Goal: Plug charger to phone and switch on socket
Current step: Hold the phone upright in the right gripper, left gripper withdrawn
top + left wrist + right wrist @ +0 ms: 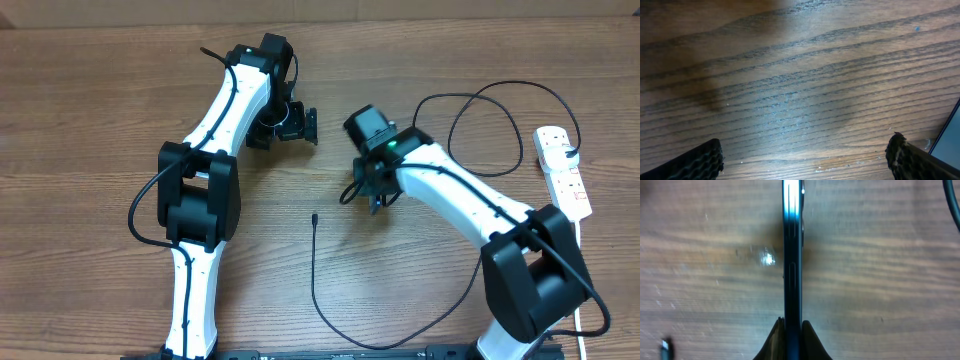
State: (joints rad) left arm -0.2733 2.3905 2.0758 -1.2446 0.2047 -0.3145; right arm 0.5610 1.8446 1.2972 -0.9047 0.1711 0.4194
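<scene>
The robot's right gripper has the phone too far back from its camera end, so it should open and grip the phone nearer its side buttons [794, 280] before lifting it.
The phone [792, 255] stands on its thin dark-blue edge on the wooden table, and my right gripper [792, 342] is shut on it, one finger on each face. From overhead the right gripper [368, 183] covers most of the phone. The charger cable [318, 290] loops across the front of the table. Its small black connector tip [314, 216] lies free to the left of the right gripper and also shows as the tip [665, 350] in the right wrist view. The white socket [563, 170] lies at the far right with a black plug in it. My left gripper [284, 127] hovers open and empty over the bare table.
A second loop of black cable [485, 100] curls between my right arm and the socket. A pale blue surface with a dark edge [951, 135] shows at the right border of the left wrist view; I cannot tell what it is.
</scene>
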